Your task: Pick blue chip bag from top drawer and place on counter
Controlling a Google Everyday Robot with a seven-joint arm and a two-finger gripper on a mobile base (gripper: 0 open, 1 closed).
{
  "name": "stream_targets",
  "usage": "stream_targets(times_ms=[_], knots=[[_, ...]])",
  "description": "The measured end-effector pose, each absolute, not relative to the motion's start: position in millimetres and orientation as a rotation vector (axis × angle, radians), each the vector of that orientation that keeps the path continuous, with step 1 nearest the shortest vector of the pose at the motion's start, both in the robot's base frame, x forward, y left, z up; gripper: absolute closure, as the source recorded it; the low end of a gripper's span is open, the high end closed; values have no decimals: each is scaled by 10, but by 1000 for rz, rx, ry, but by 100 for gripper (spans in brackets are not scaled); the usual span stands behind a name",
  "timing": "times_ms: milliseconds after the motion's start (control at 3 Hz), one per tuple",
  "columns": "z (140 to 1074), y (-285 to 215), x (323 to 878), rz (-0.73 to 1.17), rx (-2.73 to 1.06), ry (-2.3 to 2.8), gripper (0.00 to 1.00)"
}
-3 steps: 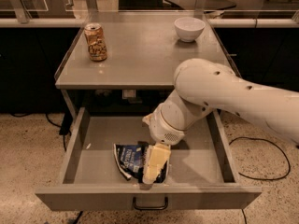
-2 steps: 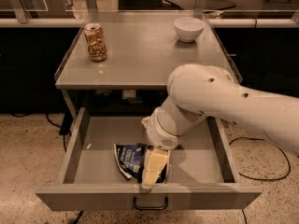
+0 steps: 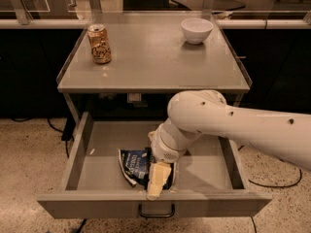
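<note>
The broad, flat part of the blue chip bag nearest my arm is under my gripper, so next I lift, move across and grip the bag's exposed far end (image 3: 130, 165).
The blue chip bag (image 3: 133, 164) lies flat on the floor of the open top drawer (image 3: 99, 152), near the front middle. My gripper (image 3: 157, 180) reaches down into the drawer and sits on the bag's right part, hiding that side of it. The white arm (image 3: 228, 123) comes in from the right, over the drawer's right half. The counter (image 3: 155, 62) is the grey tabletop above the drawer.
A tan drink can (image 3: 99, 43) stands at the counter's back left. A white bowl (image 3: 197, 30) sits at its back right. The drawer has a dark front handle (image 3: 156, 211) and low sides. Cables lie on the speckled floor on both sides.
The arm's bulky upper part has swung left and lower over the drawer. The gripper stays at the bag's right side and the bag has not moved.
</note>
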State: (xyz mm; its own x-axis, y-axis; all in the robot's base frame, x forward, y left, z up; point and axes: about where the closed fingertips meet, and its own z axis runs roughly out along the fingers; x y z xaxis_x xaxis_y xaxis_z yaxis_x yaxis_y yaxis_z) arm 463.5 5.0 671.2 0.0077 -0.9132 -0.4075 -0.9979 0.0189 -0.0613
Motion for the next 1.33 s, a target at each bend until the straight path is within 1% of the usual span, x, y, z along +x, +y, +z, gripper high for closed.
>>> stream_targets(times_ms=[333,1000,1333], knots=[[6724,52,4632,352,-1958,1969,0],[7325,81,4803,310,-2016,1927,0],[7269,108,4871,332,-2035,1915,0]])
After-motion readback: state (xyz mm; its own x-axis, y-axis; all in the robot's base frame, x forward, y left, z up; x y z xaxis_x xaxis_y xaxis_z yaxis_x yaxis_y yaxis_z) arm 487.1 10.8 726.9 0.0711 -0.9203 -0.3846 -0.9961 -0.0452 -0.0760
